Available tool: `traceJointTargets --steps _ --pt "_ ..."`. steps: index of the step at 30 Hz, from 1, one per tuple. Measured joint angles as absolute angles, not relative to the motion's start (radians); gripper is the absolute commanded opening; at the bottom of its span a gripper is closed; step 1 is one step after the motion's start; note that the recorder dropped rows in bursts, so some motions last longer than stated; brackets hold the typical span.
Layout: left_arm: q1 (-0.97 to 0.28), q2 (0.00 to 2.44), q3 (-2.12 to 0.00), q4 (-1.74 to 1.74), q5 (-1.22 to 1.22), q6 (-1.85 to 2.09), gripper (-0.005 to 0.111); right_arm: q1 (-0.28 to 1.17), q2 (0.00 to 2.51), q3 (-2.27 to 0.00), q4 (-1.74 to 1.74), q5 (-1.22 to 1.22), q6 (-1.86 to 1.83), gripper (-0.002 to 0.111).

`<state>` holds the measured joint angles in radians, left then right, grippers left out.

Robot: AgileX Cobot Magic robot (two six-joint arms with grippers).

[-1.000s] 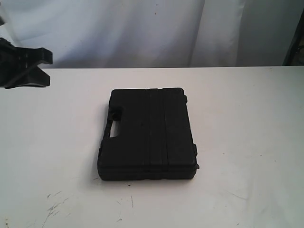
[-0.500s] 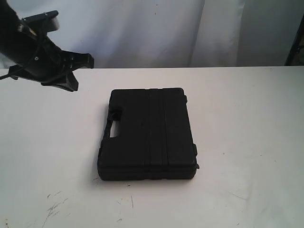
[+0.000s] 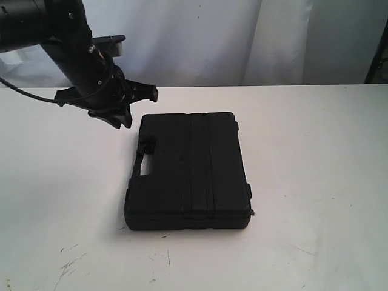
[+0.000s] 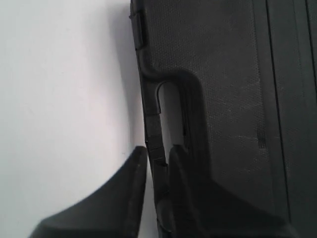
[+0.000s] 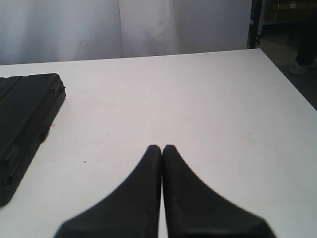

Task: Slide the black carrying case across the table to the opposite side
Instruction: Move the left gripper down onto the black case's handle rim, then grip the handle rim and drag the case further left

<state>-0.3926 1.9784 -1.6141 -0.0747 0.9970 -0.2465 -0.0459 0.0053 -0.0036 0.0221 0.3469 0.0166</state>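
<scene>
Next, I close my left gripper on the middle of the case's handle bar (image 3: 137, 163) (image 4: 155, 137) beside the slot, because the black case can be slid by it.
The black case (image 3: 191, 170) lies flat on the white table (image 3: 315, 151), ribs running along its top and the handle slot (image 3: 145, 167) on its left edge. My left gripper (image 3: 138, 108) hovers over the case's far left corner, jaws a little apart. In the left wrist view the gripper (image 4: 157, 151) is open, and the thin handle bar of the case (image 4: 223, 89) shows below in the gap between the fingers. My right gripper (image 5: 162, 148) is shut and empty over bare table (image 5: 173, 89), with the case (image 5: 25, 114) off to one side. The exterior view does not show it.
A white curtain (image 3: 200, 42) hangs behind the table's far edge. Dark scuffs (image 3: 66, 267) mark the tabletop at the front left. The right wrist view shows the table's side edge (image 5: 285, 82), with dark floor and furniture beyond.
The left arm has swung in from the far left and come down toward the case's far left corner. The case has not moved.
</scene>
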Motion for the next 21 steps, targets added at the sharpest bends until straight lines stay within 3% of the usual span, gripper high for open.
traceJointTargets --steps 6,21 --pt "-0.395 2.041 -1.636 -0.087 1.008 -0.25 0.056 -0.046 0.005 -0.004 0.022 0.347 0.017 0.0" --pt "-0.395 2.199 -1.64 -0.091 0.985 -0.253 0.054 -0.046 0.005 -0.004 0.022 0.347 0.017 0.0"
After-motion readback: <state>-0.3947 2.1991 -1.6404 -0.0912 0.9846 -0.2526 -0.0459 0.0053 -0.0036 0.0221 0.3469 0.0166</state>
